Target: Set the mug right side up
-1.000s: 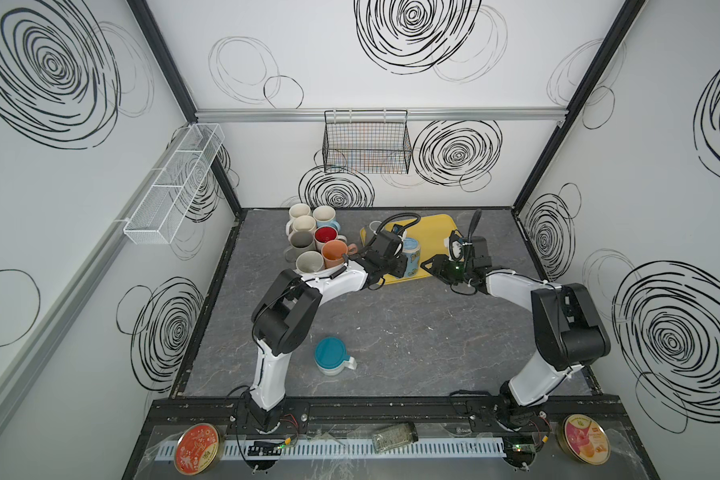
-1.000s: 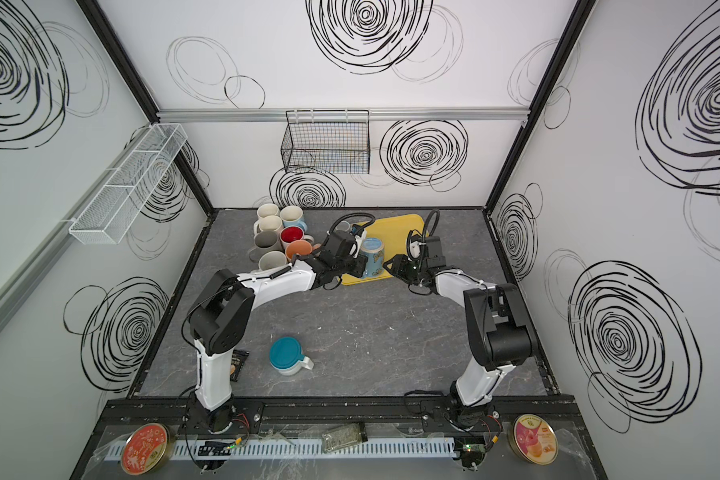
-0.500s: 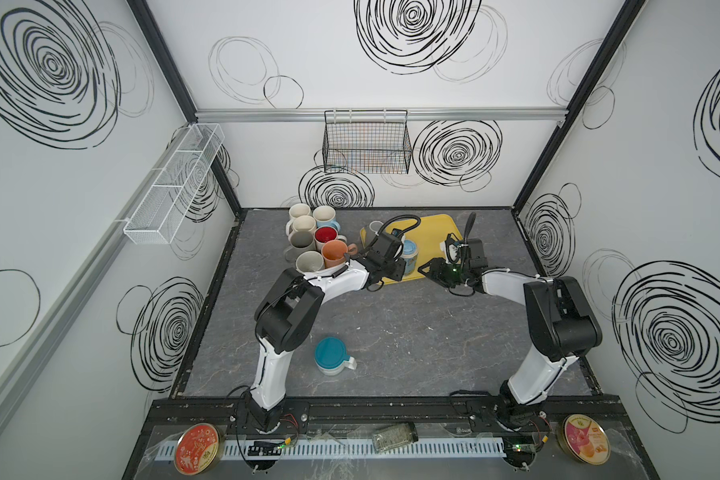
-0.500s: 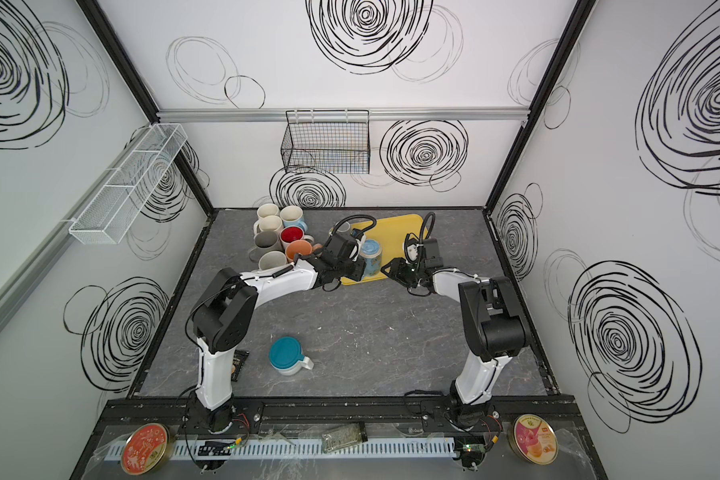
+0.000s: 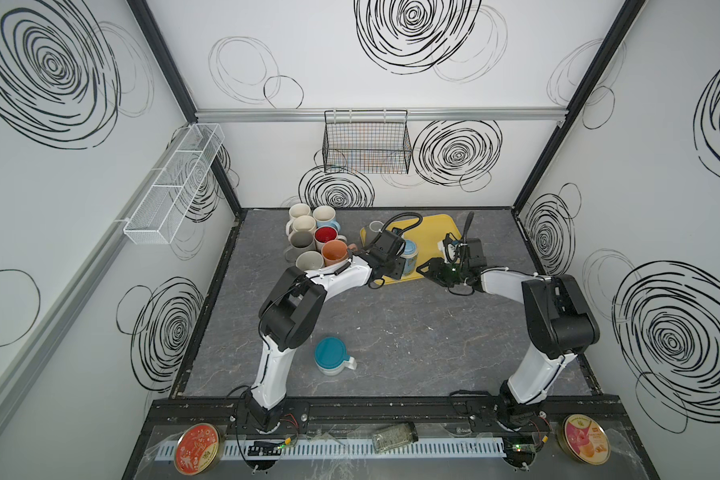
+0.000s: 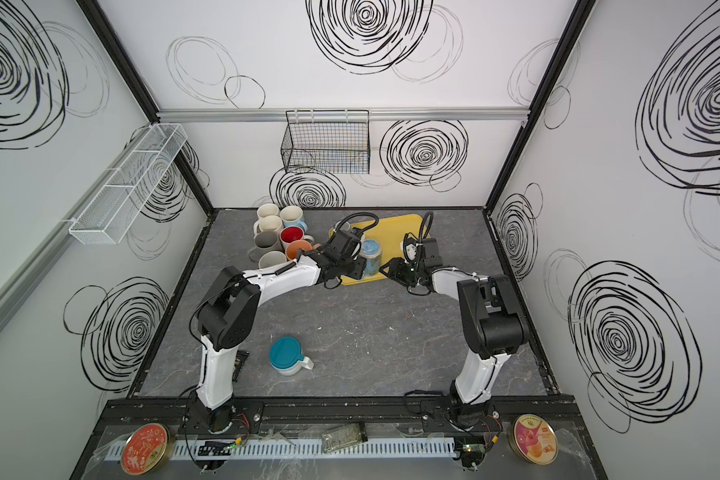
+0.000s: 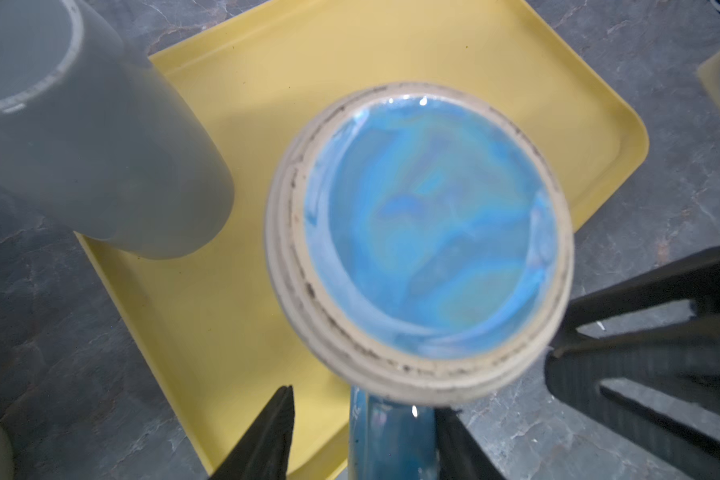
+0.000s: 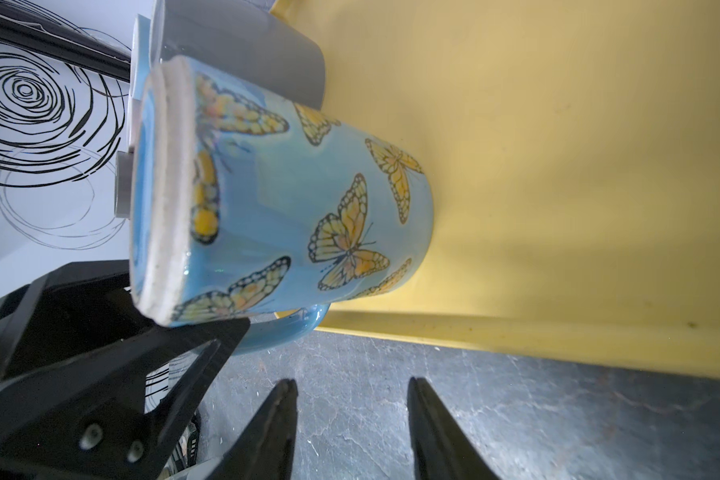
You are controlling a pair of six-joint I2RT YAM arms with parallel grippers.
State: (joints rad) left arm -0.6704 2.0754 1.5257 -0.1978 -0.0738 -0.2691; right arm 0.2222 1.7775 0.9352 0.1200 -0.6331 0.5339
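The light blue mug is standing rim down on the tray, so the robot's left gripper will lift and tip it by the mug's handle [image 7: 393, 440] for the right gripper to take.
A light blue mug [image 5: 410, 254] [image 6: 370, 254] with orange butterflies stands upside down on the near edge of the yellow tray [image 5: 433, 226]. Its unglazed foot ring and blue base [image 7: 425, 228] face up, and its rim rests on the tray [image 8: 558, 166]. My left gripper [image 7: 364, 401] [image 5: 396, 268] is open and straddles the mug's handle. One finger lies against the handle and the other stands off it. My right gripper [image 8: 352, 381] [image 5: 428, 267] is open and empty over the grey table, just in front of the mug [image 8: 308, 195].
A grey mug [image 7: 80, 145] [image 5: 375, 227] stands on the tray behind the butterfly mug. Several upright mugs [image 5: 312, 241] cluster at the back left. A white mug with a teal top [image 5: 331, 356] sits near the front. A wire basket [image 5: 366, 143] hangs on the back wall.
My left gripper's jaws have spread apart from the mug's handle. The mug stays in place on the tray. The right gripper has shifted slightly toward the mug.
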